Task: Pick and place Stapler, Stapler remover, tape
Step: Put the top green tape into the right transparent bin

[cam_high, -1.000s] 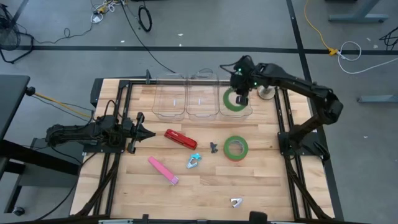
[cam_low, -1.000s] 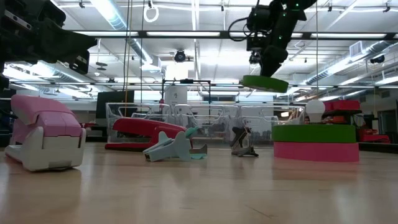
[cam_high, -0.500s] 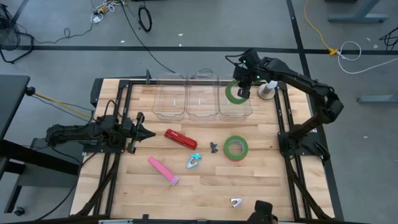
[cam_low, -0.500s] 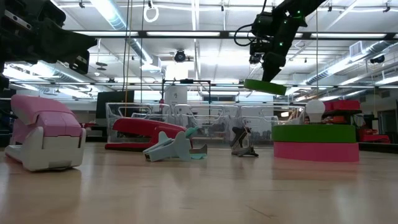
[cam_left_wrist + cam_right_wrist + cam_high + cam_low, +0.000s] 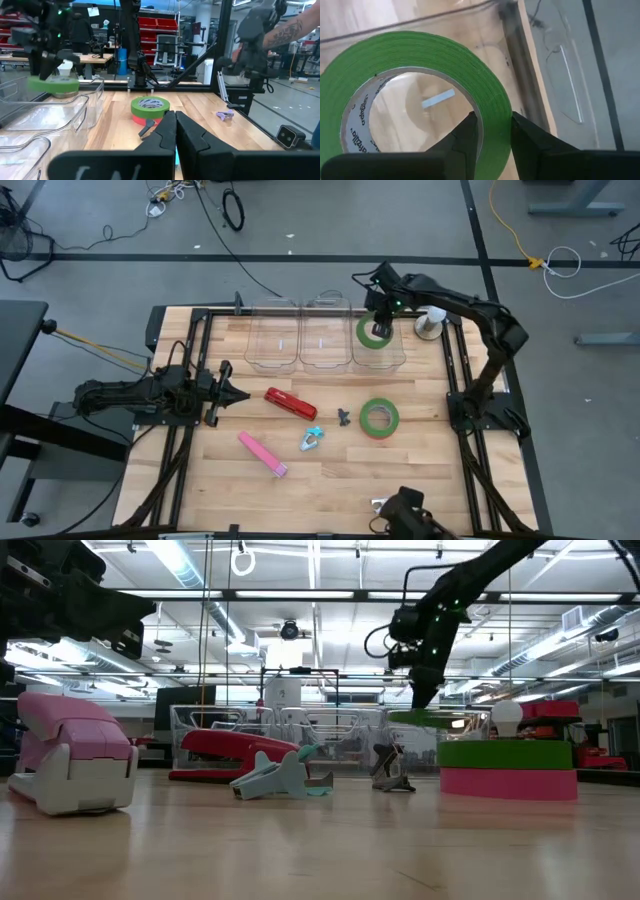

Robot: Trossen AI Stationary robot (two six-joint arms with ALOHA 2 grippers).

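The green tape roll will leave my right gripper inside the clear bin (image 5: 369, 331) (image 5: 464, 109) nearest the white object, where I should let go of it by that bin's far side.
My right gripper (image 5: 381, 320) is shut on a green tape roll (image 5: 375, 332) over the rightmost clear bin (image 5: 392, 358) at the far edge; in the low view the green tape roll (image 5: 430, 718) hangs about level with the bin's rim. A second green roll lies flat on a red roll (image 5: 379, 417) right of centre. A red stapler (image 5: 290, 403), a pink stapler (image 5: 262, 453), a teal staple remover (image 5: 312, 440) and a dark one (image 5: 345, 417) lie on the table. My left gripper (image 5: 240, 393) is shut and empty at the left. My right gripper pinches the green roll's wall (image 5: 492, 107), one finger (image 5: 465, 135) inside the open centre and one (image 5: 530, 135) outside. The fingers come from above, pointing down. The roll hangs nearly flat below them, clear of the bin's floor.
Two more clear bins (image 5: 273, 338) (image 5: 325, 335) stand left of the rightmost one. A white object (image 5: 432, 325) stands at the far right. A small metal remover (image 5: 380, 505) lies near the front edge beside a dark thing (image 5: 410, 508). A person's arm (image 5: 295, 30) shows beyond the table.
My right gripper has gone down and a little toward the far edge with the green roll, which has stayed nearly flat and dropped to the rightmost bin's rim height. A dark thing has come in at the table's near edge.
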